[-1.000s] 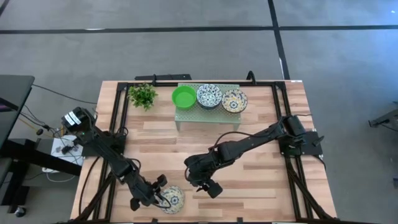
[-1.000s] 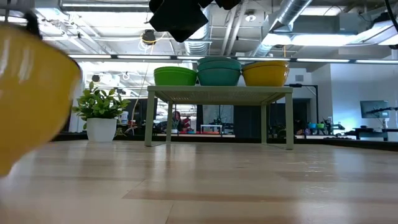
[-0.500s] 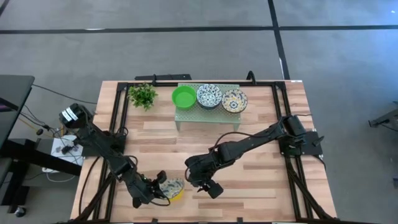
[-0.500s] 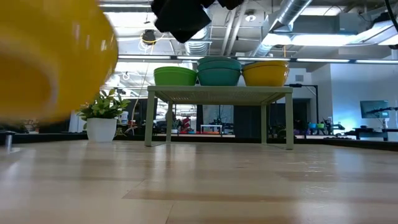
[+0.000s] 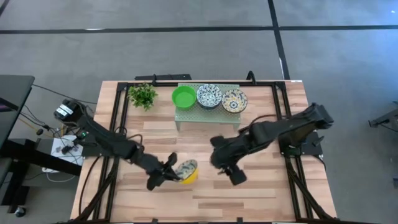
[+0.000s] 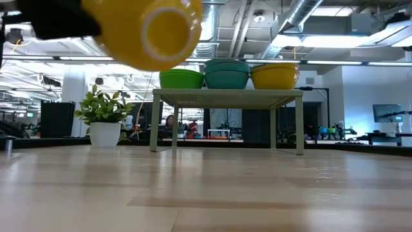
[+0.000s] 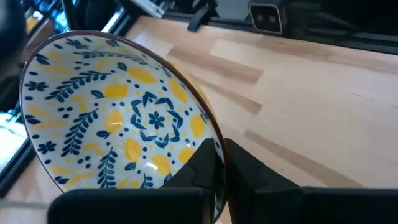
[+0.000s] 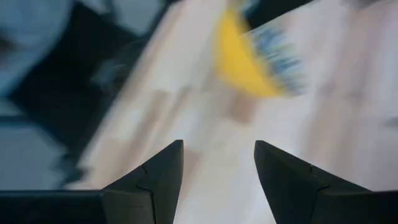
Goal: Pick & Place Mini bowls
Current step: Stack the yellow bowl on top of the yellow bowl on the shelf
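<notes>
Next, the robot's right gripper needs to close on the yellow mini bowl's free rim [image 5: 196, 165] [image 8: 273, 84], away from the left gripper's fingers, to take over the bowl.
My left gripper [image 5: 174, 175] is shut on a mini bowl [image 5: 188, 170], yellow outside with a yellow-and-blue leaf pattern inside [image 7: 118, 118]. In the low view this bowl [image 6: 148, 29] hangs high above the table, tipped on its side. My right gripper [image 5: 235, 175] is open and holds nothing, just right of the bowl; its wrist view shows the bowl [image 8: 252, 56] ahead, blurred. On the pale green rack [image 5: 186, 115] rest a green bowl [image 5: 183, 96], white-and-blue bowls [image 5: 209, 96] and a yellow-and-blue bowl [image 5: 234, 100]. My left gripper pinches the bowl's rim [image 7: 210, 127], one finger inside the bowl and one finger [image 7: 249, 171] outside its wall. It comes at the bowl from the table's left. The bowl is lifted clear of the table and tipped, its foot turned toward the near edge.
A small potted plant [image 5: 143, 95] stands left of the rack at the far edge. Black rails [image 5: 118, 124] run along the table's left and right sides. Bare wood [image 5: 261, 193] lies between the rack and the near edge.
My left gripper has risen from the table's near edge and travelled toward the far right, carrying the yellow-and-blue bowl. The bowl has come up off the table and tipped onto its side. My right gripper has swung toward the right and slightly toward the far edge, staying open.
</notes>
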